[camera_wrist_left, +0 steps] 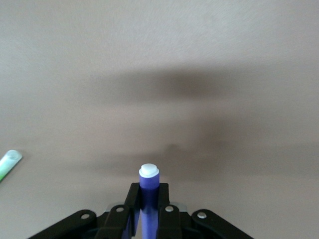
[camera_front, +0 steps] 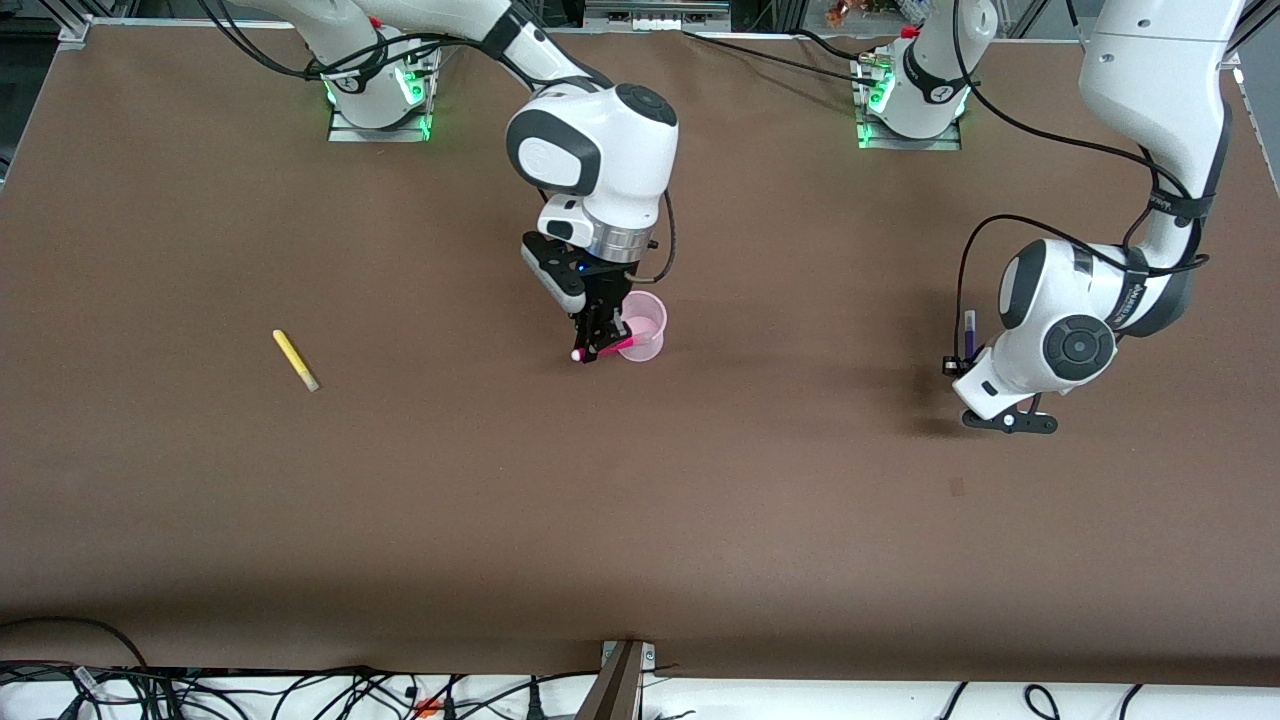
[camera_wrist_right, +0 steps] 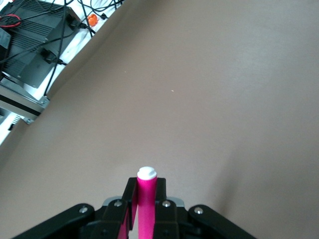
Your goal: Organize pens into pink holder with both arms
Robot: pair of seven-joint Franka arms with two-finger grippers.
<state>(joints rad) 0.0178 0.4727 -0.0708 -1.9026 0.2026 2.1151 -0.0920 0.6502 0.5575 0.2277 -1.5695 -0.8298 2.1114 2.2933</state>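
Note:
My right gripper needs to move the magenta-pink pen over to the pink holder and lower it before letting go, and then the pen will rest inside the pink holder (camera_front: 631,325), leaning on the holder's near rim under my fingers.
My right gripper (camera_front: 598,343) is shut on the magenta-pink pen (camera_front: 607,349), which is tilted with one end at the rim of the pink holder (camera_front: 645,326) in the middle of the table. In the right wrist view the pen (camera_wrist_right: 146,199) stands between the closed fingers of the right gripper (camera_wrist_right: 147,186). My left gripper (camera_front: 962,362) is shut on the dark purple pen (camera_front: 969,334) above the table at the left arm's end. It also shows in the left wrist view (camera_wrist_left: 148,185), held by the left gripper (camera_wrist_left: 149,191). The yellow pen (camera_front: 295,360) lies toward the right arm's end. The light green pen (camera_wrist_left: 9,163) lies on the table at the edge of the left wrist view.
The brown table (camera_front: 640,520) has cables along its edge nearest the front camera. Equipment boxes and cables (camera_wrist_right: 35,35) sit off the table edge in the right wrist view.

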